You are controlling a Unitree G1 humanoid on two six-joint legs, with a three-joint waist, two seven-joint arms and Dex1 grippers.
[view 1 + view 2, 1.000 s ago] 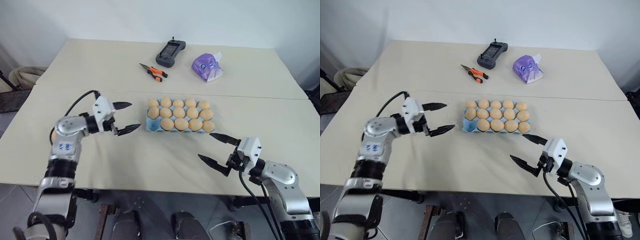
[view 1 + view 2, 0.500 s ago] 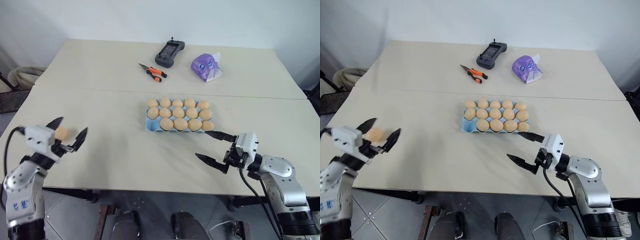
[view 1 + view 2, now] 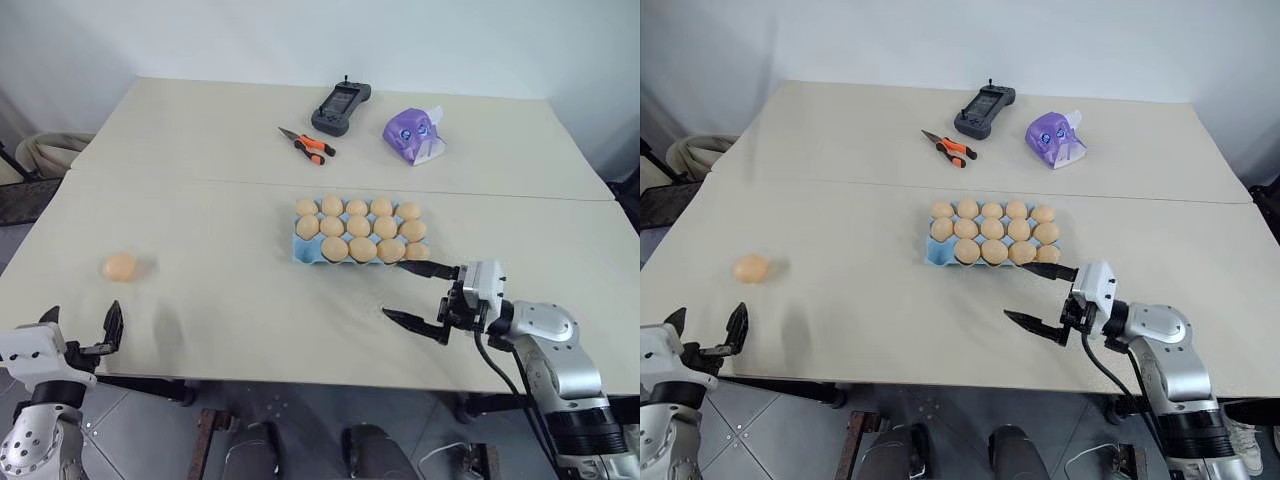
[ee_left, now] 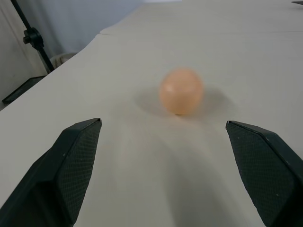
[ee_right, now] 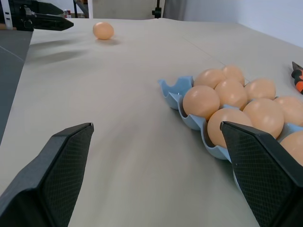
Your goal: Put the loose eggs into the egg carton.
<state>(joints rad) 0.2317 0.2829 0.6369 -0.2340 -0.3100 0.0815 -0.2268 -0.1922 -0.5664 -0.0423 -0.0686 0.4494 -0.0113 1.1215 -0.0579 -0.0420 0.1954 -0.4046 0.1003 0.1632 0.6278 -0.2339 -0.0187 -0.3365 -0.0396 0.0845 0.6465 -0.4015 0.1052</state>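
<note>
The robot's left gripper needs to next move to the loose egg that lies apart from the egg carton and close around the egg's middle (image 3: 119, 267) (image 4: 181, 91).
One loose egg (image 3: 119, 266) lies on the table at the near left, tan and alone. The light-blue egg carton (image 3: 301, 251) sits mid-table with several eggs in its cups; its near-left corner cup is bare. My left gripper (image 3: 83, 322) hovers open at the table's near left edge, pointing at the egg (image 4: 181, 91), which lies a short way beyond the fingertips. My right gripper (image 3: 397, 290) stands open and empty just in front of the carton's (image 5: 173, 90) near right corner.
At the back of the table lie a black controller (image 3: 340, 105), orange-handled pliers (image 3: 308, 143) and a purple tissue pack (image 3: 415, 135). A seam (image 3: 200, 182) runs across between the two table halves. A bundle of beige cloth (image 3: 45, 150) sits beyond the left edge.
My left arm has swung from beside the carton back and down to the near left edge, uncovering the egg. The right gripper has hardly shifted. Both grippers stayed open.
</note>
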